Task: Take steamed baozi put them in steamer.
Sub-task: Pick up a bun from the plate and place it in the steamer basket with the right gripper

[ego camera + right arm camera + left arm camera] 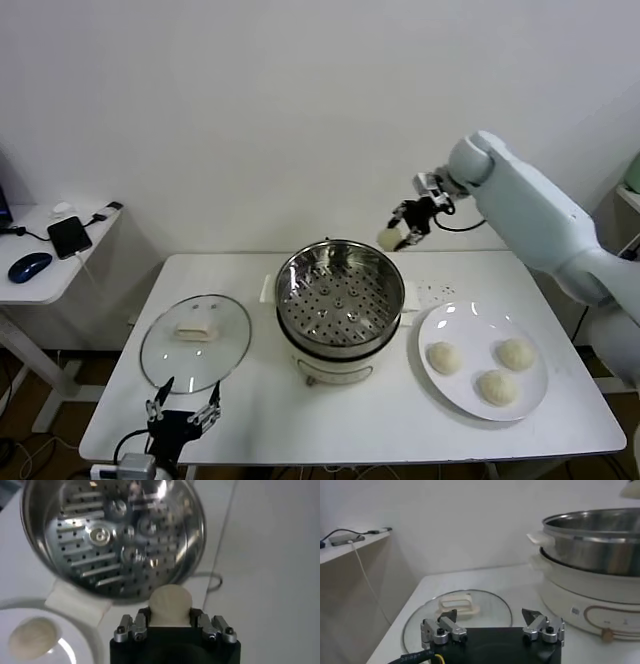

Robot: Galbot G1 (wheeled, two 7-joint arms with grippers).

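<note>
Next, I let go of the baozi, now above the steamer's rim, with my right gripper on the perforated tray (pixel 332 268) (pixel 168 547) near the back side of the steamer.
My right gripper (pixel 400 232) hangs in the air above the back right rim of the steamer (pixel 340 290), shut on one cream-white baozi (pixel 389 239). In the right wrist view that baozi (pixel 170 604) sits squeezed between the fingers (pixel 136 625), with the perforated tray (pixel 107 535) below it. Three more baozi (pixel 444 357) (pixel 516 352) (pixel 496 387) lie on the white plate (pixel 440 320) to the right of the steamer. My left gripper (pixel 183 408) rests low at the table's front left edge, open and empty, in front of the glass lid (pixel 485 605).
The glass lid (pixel 195 340) with a white handle lies flat on the table left of the steamer. A side table (pixel 45 250) at far left carries a phone, a mouse and cables. The steamer's white base (pixel 585 592) stands close to the left gripper's right side.
</note>
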